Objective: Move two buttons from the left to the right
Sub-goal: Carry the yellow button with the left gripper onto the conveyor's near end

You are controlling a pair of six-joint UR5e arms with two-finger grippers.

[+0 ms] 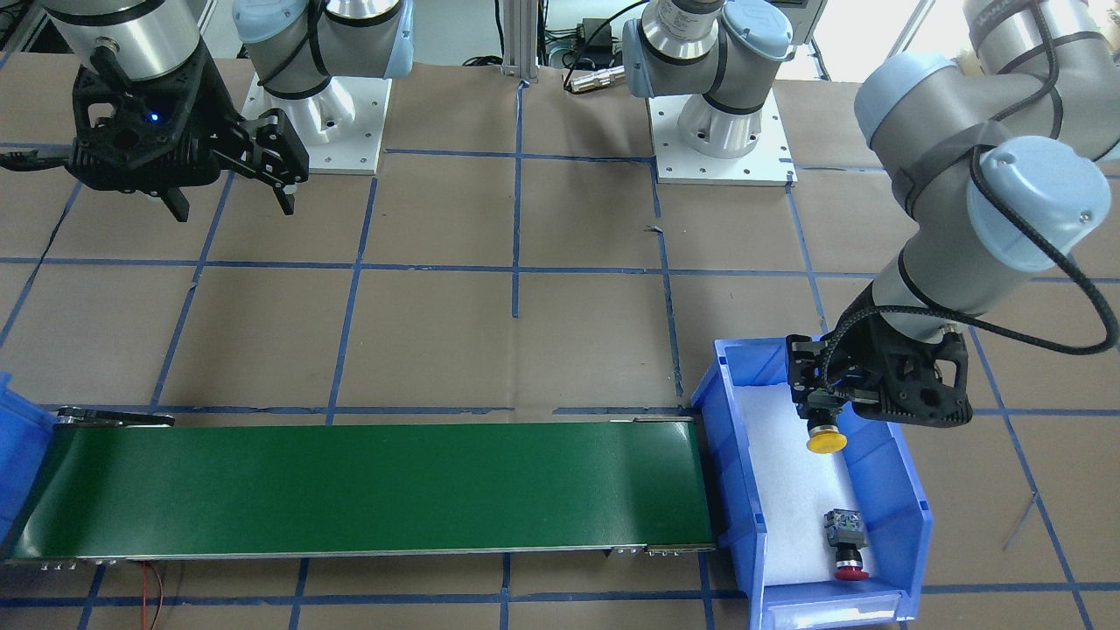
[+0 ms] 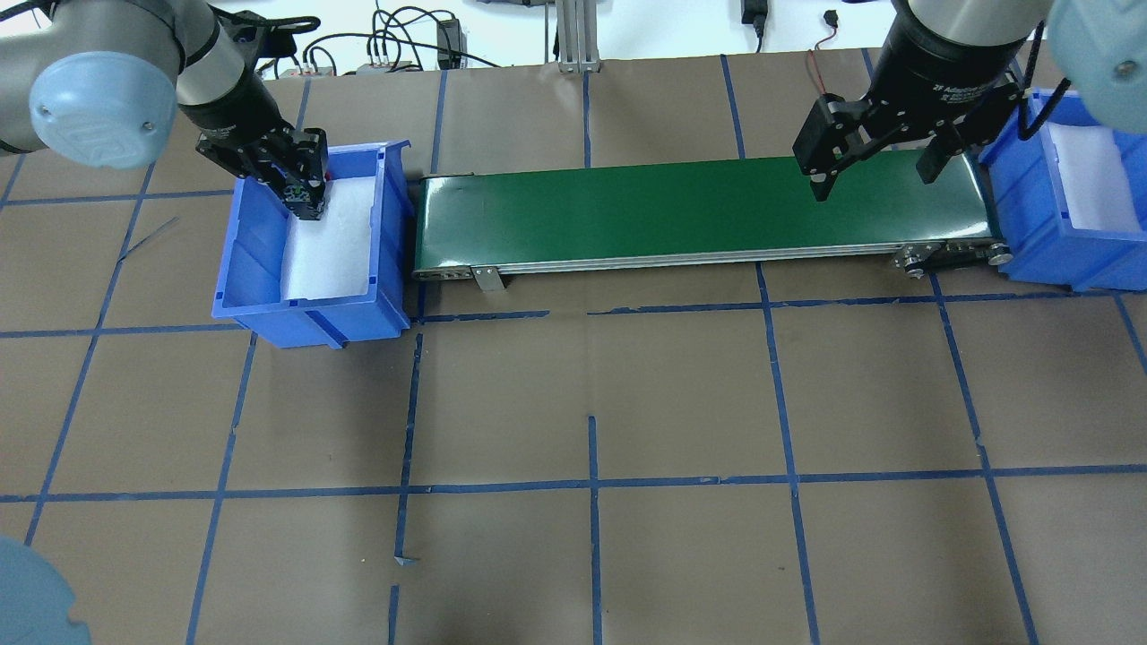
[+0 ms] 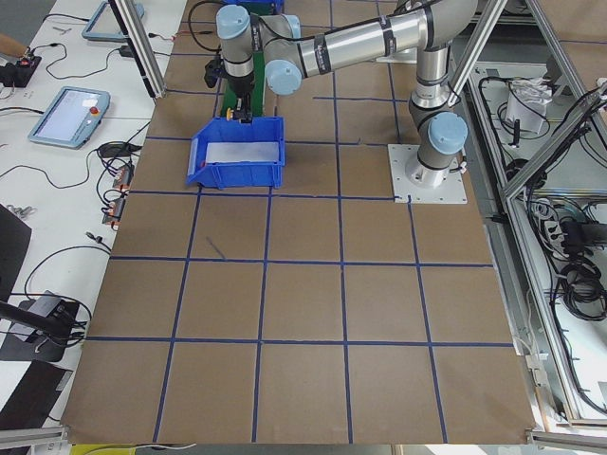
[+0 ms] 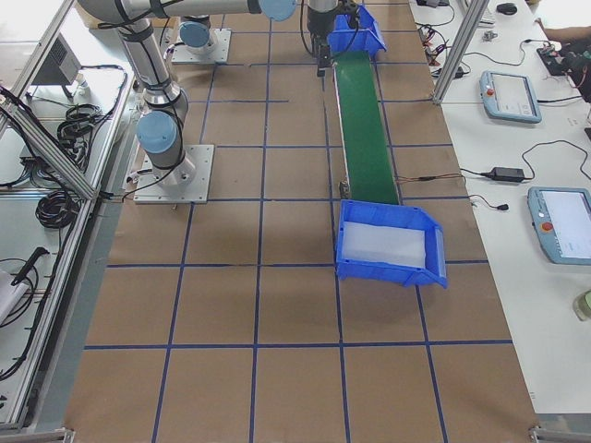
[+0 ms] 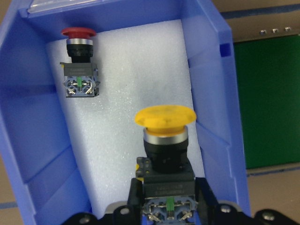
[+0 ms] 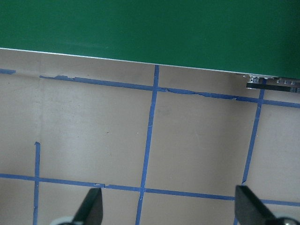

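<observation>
I need to set the yellow button, now hanging over the blue bin's white foam, on the green belt's end [image 1: 651,487] beside the red button's bin, using my left gripper.
My left gripper [image 1: 824,411] is shut on the grey-black body of the yellow-capped button [image 5: 164,136], which is held on its side, cap pointing to the front, over the white foam inside the left blue bin [image 1: 910,490]. The same yellow button [image 1: 826,440] shows just below the fingers in the front view. The red-capped button [image 1: 847,547] lies on its side on the foam near the bin's open front end; in the left wrist view this red button [image 5: 78,61] is beyond the yellow one. My right gripper [image 2: 874,179] hangs open and empty above the table beside the belt's right end.
A green conveyor belt [image 2: 699,210] runs between the left blue bin [image 2: 309,313] and a second blue bin [image 2: 1030,224] at the right end, lined with white foam. Brown paper with blue tape lines covers the table. Both arm bases stand on white plates behind the belt.
</observation>
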